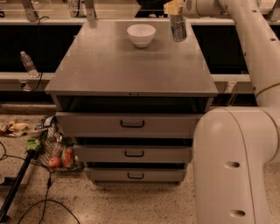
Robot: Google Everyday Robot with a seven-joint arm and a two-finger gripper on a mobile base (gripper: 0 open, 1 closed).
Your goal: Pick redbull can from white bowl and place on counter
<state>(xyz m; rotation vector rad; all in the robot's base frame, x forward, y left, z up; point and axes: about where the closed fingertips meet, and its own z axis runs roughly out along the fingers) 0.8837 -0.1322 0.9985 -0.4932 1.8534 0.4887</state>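
Note:
Next, I let go of the redbull can on the grey counter diagonally [162, 61] in front of the white bowl. The can now hangs upright above the counter.
The white bowl [141, 34] stands at the back middle of the grey counter [131, 65] and looks empty. My gripper [175, 12] is at the back right of the counter, to the right of the bowl. It is shut on the top of the redbull can [178, 28], which hangs upright below it, above the counter surface. The white arm reaches in from the right edge of the view.
A clear water bottle [28, 64] stands on the pale ledge at the left. Three black-handled drawers [132, 124] sit under the counter. A wire basket with fruit [57, 153] and cables lie on the floor at the left.

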